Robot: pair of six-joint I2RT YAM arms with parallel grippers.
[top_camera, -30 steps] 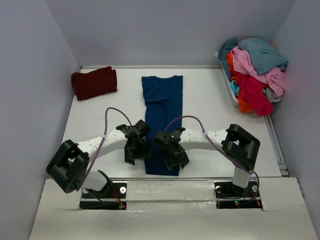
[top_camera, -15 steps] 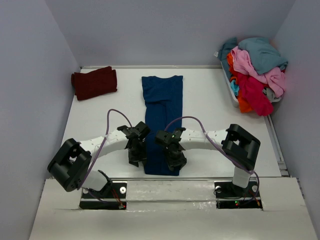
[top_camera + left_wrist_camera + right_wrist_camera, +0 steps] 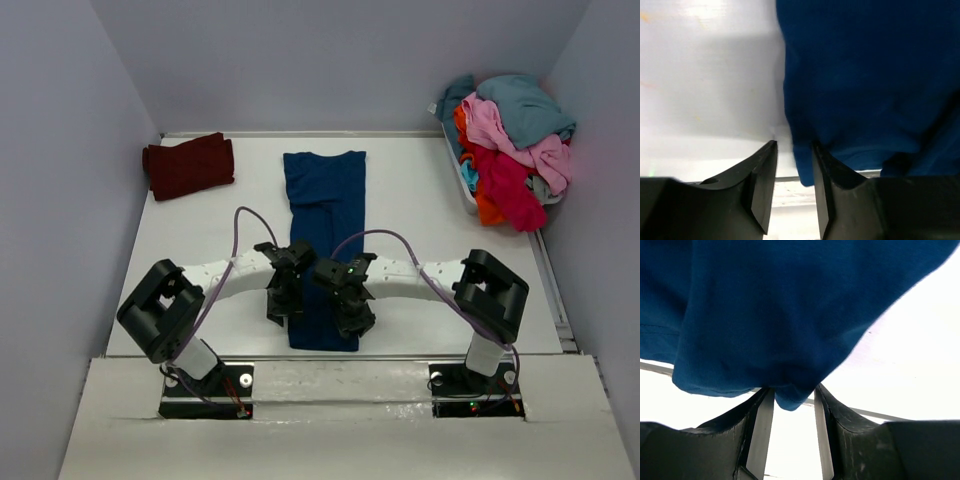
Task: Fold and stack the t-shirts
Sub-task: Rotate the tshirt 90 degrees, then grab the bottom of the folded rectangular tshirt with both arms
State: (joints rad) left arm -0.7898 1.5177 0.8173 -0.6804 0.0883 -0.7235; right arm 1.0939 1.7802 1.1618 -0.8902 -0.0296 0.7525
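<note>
Next, my open left gripper shifts inward and takes more hem [image 3: 842, 154] before folding, because it has only a thin edge of the navy t-shirt's corner between its fingers.
A navy blue t-shirt [image 3: 325, 200], folded into a long strip, lies down the middle of the table. Both grippers are at its near hem. My left gripper [image 3: 281, 310] is open around the hem's left corner: in the left wrist view the navy t-shirt [image 3: 865, 85] hangs between narrowed jaws [image 3: 795, 150], against the right finger, with a gap beside the left finger. My right gripper [image 3: 352, 318] holds the right corner; a bunched lobe of the navy t-shirt [image 3: 785, 320] sits between its fingertips [image 3: 794, 392]. A folded dark maroon t-shirt [image 3: 188, 165] lies at the far left.
A white basket [image 3: 465, 190] at the far right holds a heap of teal, pink, red and orange t-shirts [image 3: 510, 140]. The table's near edge runs just behind the grippers. Grey walls close in the table on three sides.
Both grippers' jaws have narrowed around the navy shirt's near hem. The left gripper has shifted right, in toward the shirt, and its elbow has swung inward.
</note>
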